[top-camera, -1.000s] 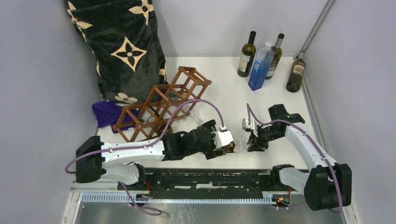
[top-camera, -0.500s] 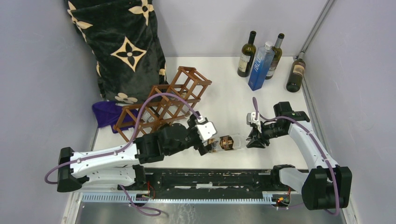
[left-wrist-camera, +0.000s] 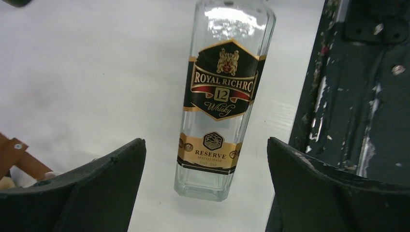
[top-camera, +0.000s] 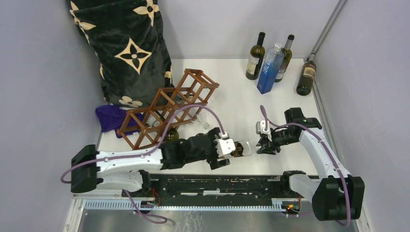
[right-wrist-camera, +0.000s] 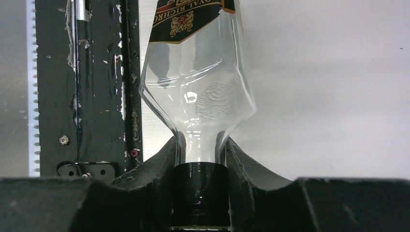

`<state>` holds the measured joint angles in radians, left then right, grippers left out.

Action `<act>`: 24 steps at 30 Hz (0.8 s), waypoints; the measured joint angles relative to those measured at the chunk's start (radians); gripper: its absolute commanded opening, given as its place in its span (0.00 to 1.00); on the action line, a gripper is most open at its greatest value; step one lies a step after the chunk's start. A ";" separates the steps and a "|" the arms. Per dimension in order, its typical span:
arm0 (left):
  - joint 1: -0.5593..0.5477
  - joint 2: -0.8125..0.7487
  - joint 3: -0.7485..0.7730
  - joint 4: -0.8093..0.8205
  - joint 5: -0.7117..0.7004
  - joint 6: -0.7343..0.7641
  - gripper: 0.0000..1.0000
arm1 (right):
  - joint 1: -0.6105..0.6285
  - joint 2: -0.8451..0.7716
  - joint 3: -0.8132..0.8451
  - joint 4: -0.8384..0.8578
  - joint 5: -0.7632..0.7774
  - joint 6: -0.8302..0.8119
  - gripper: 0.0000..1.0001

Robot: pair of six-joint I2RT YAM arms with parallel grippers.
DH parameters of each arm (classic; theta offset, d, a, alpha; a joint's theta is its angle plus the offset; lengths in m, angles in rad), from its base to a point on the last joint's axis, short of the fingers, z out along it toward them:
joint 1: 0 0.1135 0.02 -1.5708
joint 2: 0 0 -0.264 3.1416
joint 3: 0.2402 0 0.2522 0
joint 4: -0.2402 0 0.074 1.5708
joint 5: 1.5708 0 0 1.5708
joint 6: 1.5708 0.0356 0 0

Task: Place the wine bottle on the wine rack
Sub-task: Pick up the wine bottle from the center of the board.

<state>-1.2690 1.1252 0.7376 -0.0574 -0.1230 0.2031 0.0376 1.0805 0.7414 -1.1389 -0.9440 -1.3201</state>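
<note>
I am holding the bottle by its narrow neck with my right gripper, so I need to open it and grip the wider shoulder (right-wrist-camera: 198,104) before I carry the bottle to the rack.
A clear square whisky bottle (top-camera: 241,148) with a black and gold label is held above the white table near the front edge, base to the left. My right gripper (top-camera: 263,144) is shut on its black-capped neck (right-wrist-camera: 200,186), and the shoulder (right-wrist-camera: 198,92) rises ahead of the fingers. My left gripper (top-camera: 229,151) is open. In the left wrist view its fingers stand apart on either side of the bottle's base (left-wrist-camera: 205,179) without touching it. The reddish-brown wooden wine rack (top-camera: 167,108) stands tilted at the left behind the left arm.
Bottles lie in the rack's lower cells (top-camera: 155,121). Two dark bottles (top-camera: 255,57) and a blue bottle (top-camera: 269,69) stand at the back, another dark one (top-camera: 306,76) by the right wall. A black patterned pillow (top-camera: 125,48) and purple cloth (top-camera: 110,117) sit at the left. A black rail (left-wrist-camera: 358,96) runs along the front edge.
My left gripper drew back to the left off the bottle, then came right again to its base. The right gripper kept its hold on the neck and hardly moved.
</note>
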 measured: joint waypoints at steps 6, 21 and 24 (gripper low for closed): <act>0.000 0.229 0.039 0.018 -0.004 0.080 1.00 | 0.000 -0.008 -0.011 0.001 0.002 -0.058 0.00; 0.003 0.418 0.098 0.069 -0.013 0.135 0.03 | -0.008 0.019 -0.019 0.000 0.014 -0.111 0.24; 0.007 0.420 0.103 0.060 0.006 0.135 0.02 | -0.009 0.019 -0.020 -0.003 0.017 -0.129 0.53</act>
<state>-1.2621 1.5455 0.8406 0.0021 -0.1173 0.3382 0.0284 1.1000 0.7212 -1.1416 -0.9272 -1.4494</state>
